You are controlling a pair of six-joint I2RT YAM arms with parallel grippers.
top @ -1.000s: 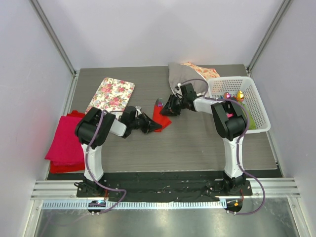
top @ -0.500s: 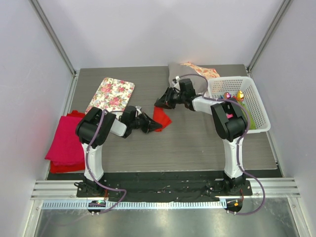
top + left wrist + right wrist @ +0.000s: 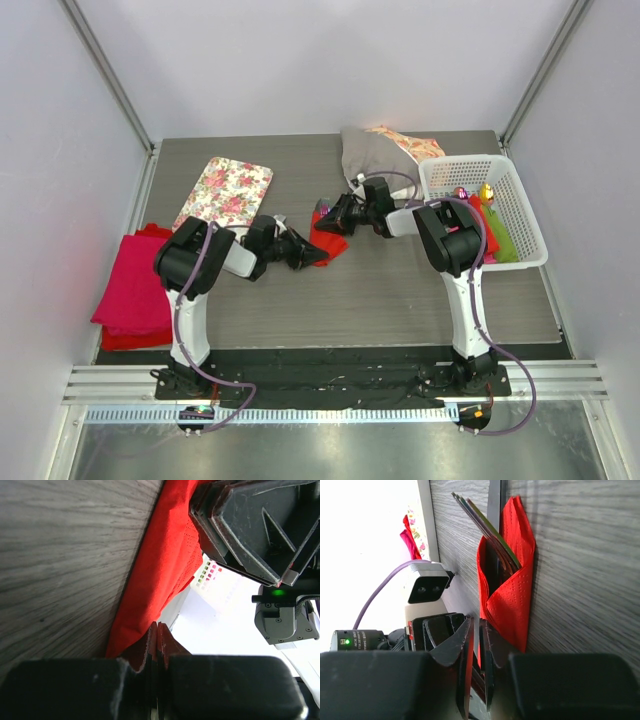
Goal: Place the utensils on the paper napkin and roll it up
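My right gripper pinches the napkin's side edge by the overlapping folds, so I should open it, then grip across the folds (image 3: 507, 602) around the utensils before lifting.
The red paper napkin (image 3: 327, 238) lies mid-table, partly folded around the utensils (image 3: 322, 208), whose ends stick out at its far side. In the right wrist view the napkin (image 3: 515, 580) wraps the flat utensil handles (image 3: 485, 525). My left gripper (image 3: 312, 256) is shut on the napkin's near-left edge; the left wrist view shows red paper (image 3: 165, 565) pinched between its jaws. My right gripper (image 3: 336, 216) is at the napkin's far edge, jaws nearly closed with a red edge running between them. The two grippers face each other closely.
A white basket (image 3: 520, 245) with coloured rolls stands at the right. A floral tray (image 3: 225, 190) lies at the back left, a magenta cloth stack (image 3: 130, 285) at the left edge, and grey and patterned cloths (image 3: 375, 150) at the back.
My right gripper moved a little sideways and slightly down, closing at the napkin's far edge. My left gripper has stayed put, holding the napkin.
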